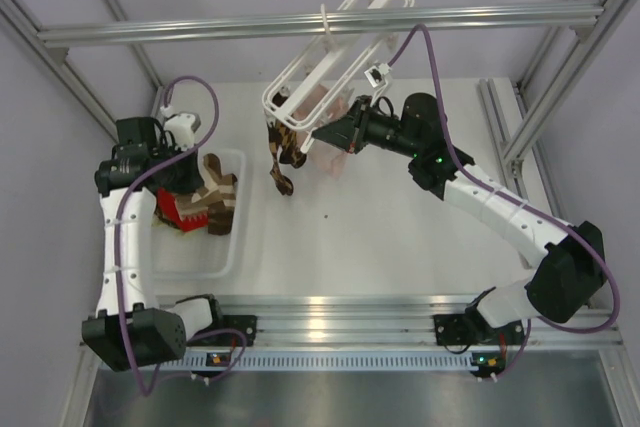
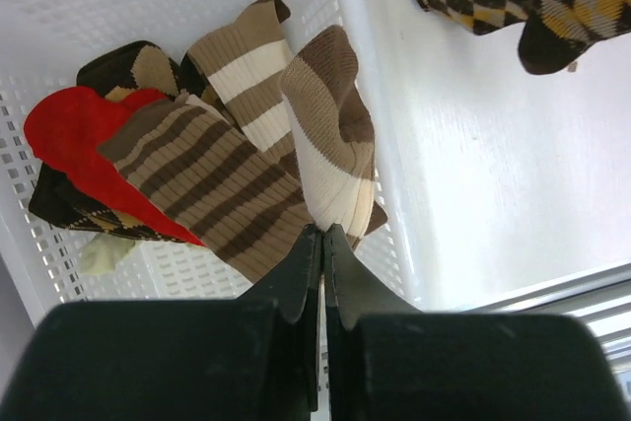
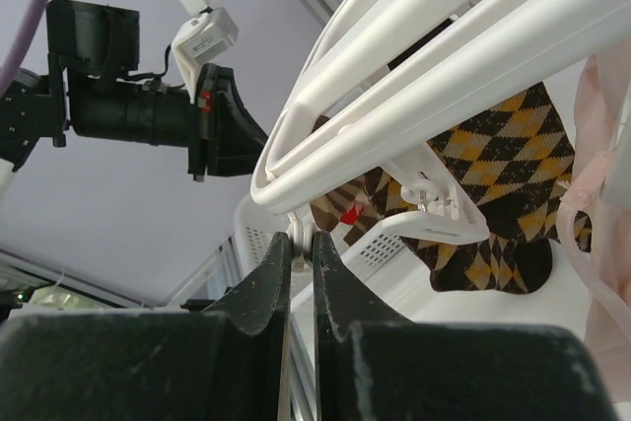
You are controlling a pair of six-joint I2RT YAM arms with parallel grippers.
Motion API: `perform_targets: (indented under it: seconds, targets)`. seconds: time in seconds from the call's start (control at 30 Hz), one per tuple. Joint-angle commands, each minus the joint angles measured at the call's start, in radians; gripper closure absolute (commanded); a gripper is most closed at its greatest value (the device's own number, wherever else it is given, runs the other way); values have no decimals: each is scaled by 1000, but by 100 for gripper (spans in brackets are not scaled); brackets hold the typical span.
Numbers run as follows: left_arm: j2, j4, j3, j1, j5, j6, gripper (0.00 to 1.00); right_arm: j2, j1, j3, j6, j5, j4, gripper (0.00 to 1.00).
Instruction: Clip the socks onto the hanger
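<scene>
My left gripper holds the striped sock by its bunched cream end. So next I lay it out in the basket and take its plain brown end [image 2: 138, 137].
Several brown-and-cream striped socks [image 2: 212, 184] lie heaped in a white basket [image 2: 367, 36]. My left gripper [image 2: 323, 231] is shut on the cream end of one striped sock [image 2: 335, 135], whose fabric bunches up just past the fingertips. From above, that gripper [image 1: 200, 185] sits over the sock pile [image 1: 217, 197] in the basket. The white hanger [image 1: 330, 57] hangs tilted from the grey rail [image 1: 450, 17]. My right gripper [image 3: 302, 237] is shut on a small white clip tab under the hanger's end bar [image 3: 444, 56]; in the top view it [image 1: 320, 135] is at the hanger's lower end.
A brown-and-yellow argyle sock [image 3: 503, 175] hangs from a hanger clip [image 3: 439, 219] and shows from above [image 1: 285, 157]. Pale pink fabric [image 1: 335, 152] hangs beside my right gripper. A red sock [image 2: 74, 135] and a dark argyle sock lie in the basket [image 1: 235, 242].
</scene>
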Motion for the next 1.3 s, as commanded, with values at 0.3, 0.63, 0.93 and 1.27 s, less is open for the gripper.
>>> perform_targets:
  seconds: [0.3, 0.63, 0.93, 1.27]
  targets:
    - [-56, -43, 177, 6, 19, -87, 100, -23, -13, 16, -16, 6, 23, 100]
    - [-32, -13, 130, 11, -64, 24, 100, -18, -11, 15, -12, -1, 32, 100]
    - [157, 178, 361, 17, -50, 51, 100, 7, -13, 29, 5, -6, 42, 100]
    - [163, 328, 347, 35, 49, 149, 100, -1, -11, 29, 5, 0, 35, 100]
